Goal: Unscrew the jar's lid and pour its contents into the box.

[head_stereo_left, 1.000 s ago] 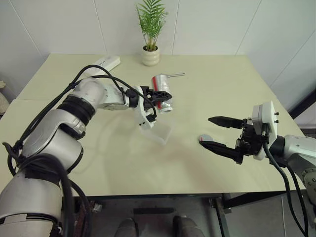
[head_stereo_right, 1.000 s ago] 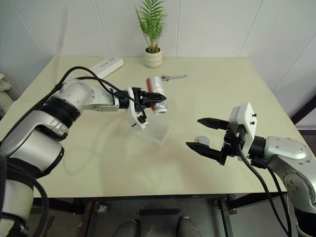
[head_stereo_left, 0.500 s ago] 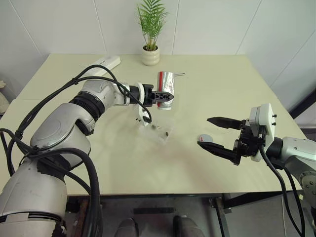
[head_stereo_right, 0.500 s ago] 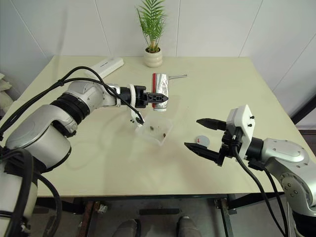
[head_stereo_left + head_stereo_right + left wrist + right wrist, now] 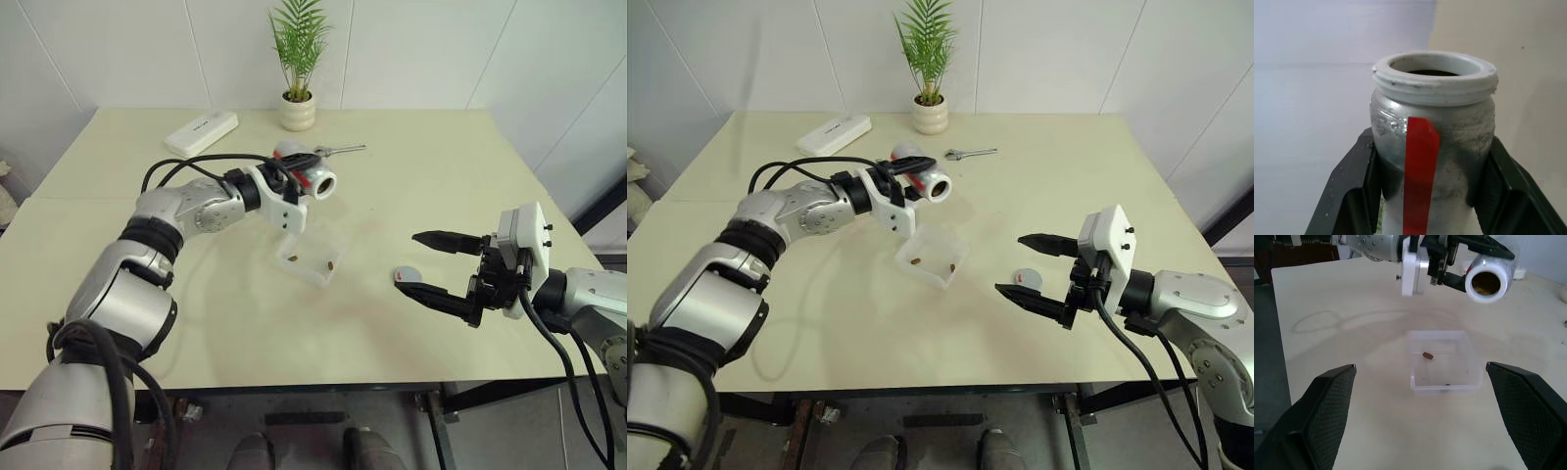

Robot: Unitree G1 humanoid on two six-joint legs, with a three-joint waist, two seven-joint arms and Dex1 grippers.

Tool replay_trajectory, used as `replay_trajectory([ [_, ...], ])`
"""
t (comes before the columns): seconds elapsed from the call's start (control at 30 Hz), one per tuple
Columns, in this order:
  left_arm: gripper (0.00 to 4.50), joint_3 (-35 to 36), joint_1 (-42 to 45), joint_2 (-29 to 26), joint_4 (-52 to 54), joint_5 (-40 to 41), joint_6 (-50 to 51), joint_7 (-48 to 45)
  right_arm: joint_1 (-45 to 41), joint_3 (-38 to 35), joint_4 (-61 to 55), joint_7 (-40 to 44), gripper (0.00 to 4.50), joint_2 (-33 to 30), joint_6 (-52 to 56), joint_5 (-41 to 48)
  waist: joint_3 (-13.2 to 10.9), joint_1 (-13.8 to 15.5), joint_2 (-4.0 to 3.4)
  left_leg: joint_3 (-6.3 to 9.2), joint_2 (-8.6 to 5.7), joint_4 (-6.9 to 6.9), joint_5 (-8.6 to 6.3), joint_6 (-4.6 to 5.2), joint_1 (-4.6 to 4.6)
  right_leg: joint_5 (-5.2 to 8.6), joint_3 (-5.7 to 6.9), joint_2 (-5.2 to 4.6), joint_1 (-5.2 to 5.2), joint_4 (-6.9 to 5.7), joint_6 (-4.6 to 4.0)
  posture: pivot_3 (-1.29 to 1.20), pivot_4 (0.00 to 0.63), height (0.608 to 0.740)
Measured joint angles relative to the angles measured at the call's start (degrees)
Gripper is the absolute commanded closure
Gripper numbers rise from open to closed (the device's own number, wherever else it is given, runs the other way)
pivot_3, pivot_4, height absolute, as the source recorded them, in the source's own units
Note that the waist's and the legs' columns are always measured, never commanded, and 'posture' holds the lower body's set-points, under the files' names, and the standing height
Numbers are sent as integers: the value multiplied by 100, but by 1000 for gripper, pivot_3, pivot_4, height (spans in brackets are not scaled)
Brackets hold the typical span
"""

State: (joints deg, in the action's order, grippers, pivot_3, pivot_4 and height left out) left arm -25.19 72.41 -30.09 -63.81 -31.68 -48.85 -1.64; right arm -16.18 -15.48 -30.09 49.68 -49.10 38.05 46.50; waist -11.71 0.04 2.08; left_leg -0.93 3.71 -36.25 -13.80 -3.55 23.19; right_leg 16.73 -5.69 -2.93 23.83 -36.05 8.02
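My left gripper is going to set the silvery jar down on the table (image 5: 244, 257) next to the clear box, opposite the grey lid.
My left gripper (image 5: 297, 173) is shut on the silvery jar (image 5: 319, 181), which has a red stripe. It holds the jar roughly level above the table, just beyond the box, with the open mouth (image 5: 1487, 282) facing my right arm. The left wrist view shows a black finger (image 5: 1352, 191) on each side of the jar (image 5: 1432, 147). The clear box (image 5: 312, 257) sits mid-table with a few brown bits (image 5: 292, 258) in it. The grey lid (image 5: 1026, 279) lies on the table to the right of the box. Beside the lid, my right gripper (image 5: 1010, 262) hovers open and empty.
A white oblong device (image 5: 201, 132), a potted plant (image 5: 299, 111) and a small metal tool (image 5: 341, 150) lie at the table's far side. The table's front edge runs below my right gripper.
My left wrist rolled the jar from tipped mouth-down over the box back to nearly level and drew it slightly left. Brown bits now lie in the box. My right gripper stayed still.
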Motion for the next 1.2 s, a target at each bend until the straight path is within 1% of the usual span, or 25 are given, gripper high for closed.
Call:
replay_trajectory([
  [0.03,2499,368,-260,86,86,588,193,-529,-80,1,59,31,24,-4,0,0,0,-4,0,0,0,-3,0,0,0,0,0,0,0,-3,0,0,150,740],
  [0.07,2499,572,-430,126,138,957,367,-885,-104,1,97,52,24,-35,0,-1,0,-11,0,1,2,-7,0,1,0,-1,0,1,0,-7,1,0,150,740],
  [0.13,2499,1089,-738,244,279,1696,823,-1528,-128,5,145,125,24,-69,0,-3,0,-13,0,4,2,-12,1,2,1,-1,0,2,1,-14,1,0,150,740],
  [0.2,2499,1720,-971,408,396,2543,1508,-2086,-205,18,215,222,24,-96,0,-7,0,-22,0,3,2,-19,1,3,0,-1,0,3,0,-23,1,0,150,740],
  [0.3,2499,2602,-1278,542,585,3638,2575,-2666,-273,27,337,346,24,-158,0,-15,0,-35,0,6,2,-32,1,4,-4,-1,-1,4,0,-41,1,0,150,740],
  [0.37,2499,2928,-1455,541,753,4024,3066,-2907,-272,32,359,425,24,-161,0,-15,0,-33,0,10,2,-39,2,5,-4,-1,-1,4,0,-47,1,0,150,740],
  [0.53,2499,3336,-1816,540,1152,4551,3929,-3483,-212,54,484,794,24,-305,-13,-62,0,-30,0,12,2,-73,-3,11,-1,-5,-1,4,-12,-48,6,0,150,740],
  [0.67,2499,3442,-2004,530,1416,4690,4309,-3770,-131,54,596,1003,24,-327,-64,-112,0,-30,0,13,2,-80,-4,13,-2,-14,-1,4,-15,-46,5,0,150,740],
  [0.93,2499,3296,-2377,387,1648,4468,4494,-4068,-133,54,692,1086,24,-327,-163,-221,0,-83,0,14,3,-77,-4,13,-2,-17,-1,5,-15,-44,2,0,150,740],
  [1.0,1782,3246,-2407,386,1648,4418,4494,-4114,-141,57,710,1086,0,-326,-175,-254,0,-82,0,14,3,-78,-4,13,-1,-17,-1,4,-15,-42,2,0,150,740],
  [1.03,1576,3244,-2407,385,1648,4399,4494,-4115,-155,74,716,1085,0,-326,-177,-259,0,-83,0,15,3,-77,-4,13,-1,-17,-1,4,-15,-41,2,0,150,740],
  [1.2,23,3246,-2403,365,1648,4370,4502,-4122,-251,167,780,1086,0,-326,-188,-270,0,-120,0,15,3,-75,-5,14,-1,-17,-1,4,-15,-39,1,0,150,740],
])
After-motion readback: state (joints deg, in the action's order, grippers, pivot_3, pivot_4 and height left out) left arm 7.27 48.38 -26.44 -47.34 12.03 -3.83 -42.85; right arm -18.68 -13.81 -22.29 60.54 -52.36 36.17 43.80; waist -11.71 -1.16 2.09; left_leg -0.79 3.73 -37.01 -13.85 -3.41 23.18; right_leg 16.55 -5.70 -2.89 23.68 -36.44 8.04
